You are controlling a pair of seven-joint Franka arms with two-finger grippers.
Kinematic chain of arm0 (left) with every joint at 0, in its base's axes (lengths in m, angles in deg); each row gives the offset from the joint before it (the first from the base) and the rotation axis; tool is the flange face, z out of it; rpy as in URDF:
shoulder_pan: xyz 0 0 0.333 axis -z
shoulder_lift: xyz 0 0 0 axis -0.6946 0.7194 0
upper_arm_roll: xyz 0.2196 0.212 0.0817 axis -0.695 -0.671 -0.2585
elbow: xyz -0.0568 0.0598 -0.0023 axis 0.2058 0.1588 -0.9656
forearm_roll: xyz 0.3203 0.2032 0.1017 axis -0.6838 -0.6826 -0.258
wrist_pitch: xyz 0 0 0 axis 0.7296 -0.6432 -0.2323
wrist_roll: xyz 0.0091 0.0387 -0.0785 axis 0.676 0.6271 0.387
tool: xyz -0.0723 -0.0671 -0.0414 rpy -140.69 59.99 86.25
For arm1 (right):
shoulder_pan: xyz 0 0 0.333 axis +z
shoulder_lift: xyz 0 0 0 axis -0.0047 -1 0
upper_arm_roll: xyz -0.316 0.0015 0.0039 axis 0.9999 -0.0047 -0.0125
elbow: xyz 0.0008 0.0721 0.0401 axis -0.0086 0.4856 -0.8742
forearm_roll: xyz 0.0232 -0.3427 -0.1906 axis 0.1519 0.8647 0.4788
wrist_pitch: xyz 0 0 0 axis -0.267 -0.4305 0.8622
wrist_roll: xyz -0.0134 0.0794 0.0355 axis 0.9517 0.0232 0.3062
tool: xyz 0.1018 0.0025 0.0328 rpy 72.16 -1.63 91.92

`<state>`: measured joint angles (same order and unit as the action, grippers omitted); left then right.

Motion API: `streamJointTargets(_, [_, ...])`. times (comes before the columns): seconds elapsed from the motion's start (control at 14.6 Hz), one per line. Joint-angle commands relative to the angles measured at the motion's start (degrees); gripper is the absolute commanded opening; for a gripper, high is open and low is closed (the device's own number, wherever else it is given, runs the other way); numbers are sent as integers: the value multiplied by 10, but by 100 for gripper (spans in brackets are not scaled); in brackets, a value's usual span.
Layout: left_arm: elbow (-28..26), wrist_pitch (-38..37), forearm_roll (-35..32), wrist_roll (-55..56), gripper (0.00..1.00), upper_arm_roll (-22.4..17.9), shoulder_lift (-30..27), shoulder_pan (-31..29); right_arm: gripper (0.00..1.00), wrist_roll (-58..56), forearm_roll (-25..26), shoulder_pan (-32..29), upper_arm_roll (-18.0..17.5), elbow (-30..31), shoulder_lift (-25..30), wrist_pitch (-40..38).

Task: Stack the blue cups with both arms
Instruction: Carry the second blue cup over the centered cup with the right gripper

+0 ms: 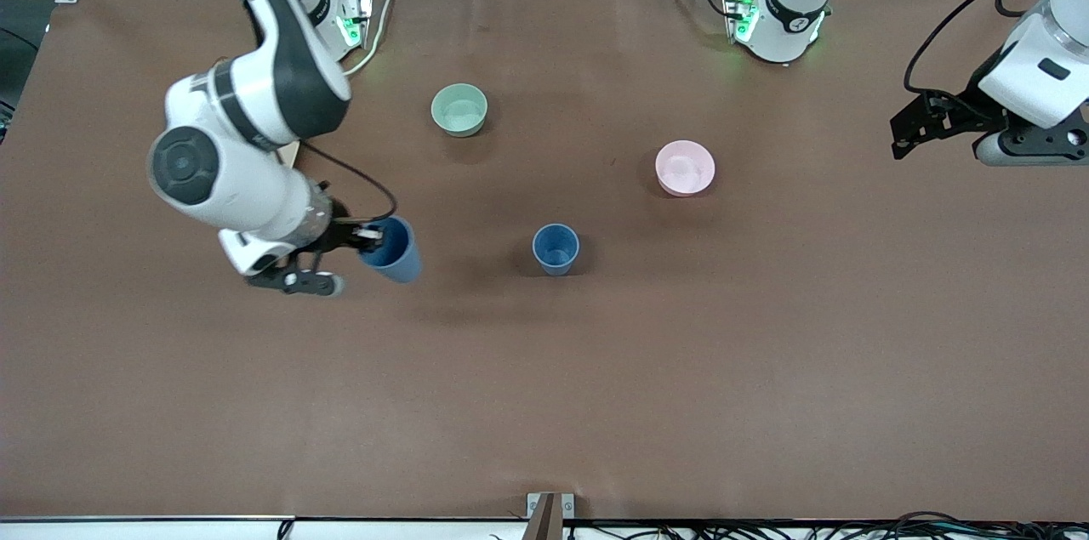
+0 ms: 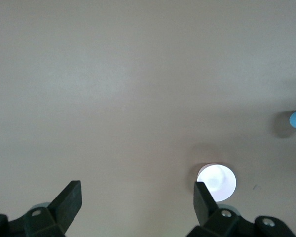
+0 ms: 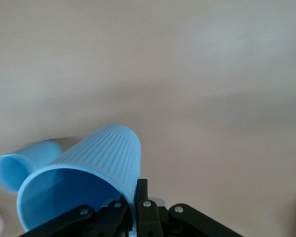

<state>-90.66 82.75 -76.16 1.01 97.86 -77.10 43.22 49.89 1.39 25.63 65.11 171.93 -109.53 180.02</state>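
Note:
My right gripper is holding the blue cup, now tilted over the table, and will release it inside the second blue cup (image 1: 556, 246) (image 3: 12, 173) that stands between the two bowls and the front edge of the table.
My right gripper (image 1: 367, 238) is shut on the rim of a blue cup (image 1: 393, 251), one finger inside and one outside, and holds it tilted over the table toward the right arm's end. In the right wrist view the held cup (image 3: 93, 163) fills the space by the gripper (image 3: 133, 205). The second blue cup (image 1: 555, 248) stands upright on the table's middle; it also shows in the right wrist view (image 3: 22, 168). My left gripper (image 1: 912, 130) waits open and empty over the left arm's end; its fingers (image 2: 69, 197) stand wide apart in the left wrist view.
A pale green bowl (image 1: 459, 109) sits farther from the front camera than the cups. A pink bowl (image 1: 685, 167) sits toward the left arm's end, showing as a bright disc in the left wrist view (image 2: 218, 180). The brown table (image 1: 544, 395) also carries a toaster with bread, mostly hidden behind the right arm.

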Motion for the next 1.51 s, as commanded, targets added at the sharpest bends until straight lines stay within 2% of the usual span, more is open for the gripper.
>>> streamJointTargets(0.0, [-29, 0, 6, -5, 100, 11, -33, -12, 1, 55, -69, 35, 7, -9, -20, 32])
streamJointTargets(0.21, [-25, -6, 7, -6, 100, 12, -33, -11, 1, 105, -73, 79, 7, -37, -61, 64])
streamJointTargets(0.68, [-21, -17, 7, -18, 100, 10, -34, -13, 1, 150, -75, 148, 6, -37, -90, 131])
streamJointTargets(1.44, [-23, -20, 8, -17, 100, 10, -42, -12, 1, 164, -70, 175, 7, -31, -111, 150])
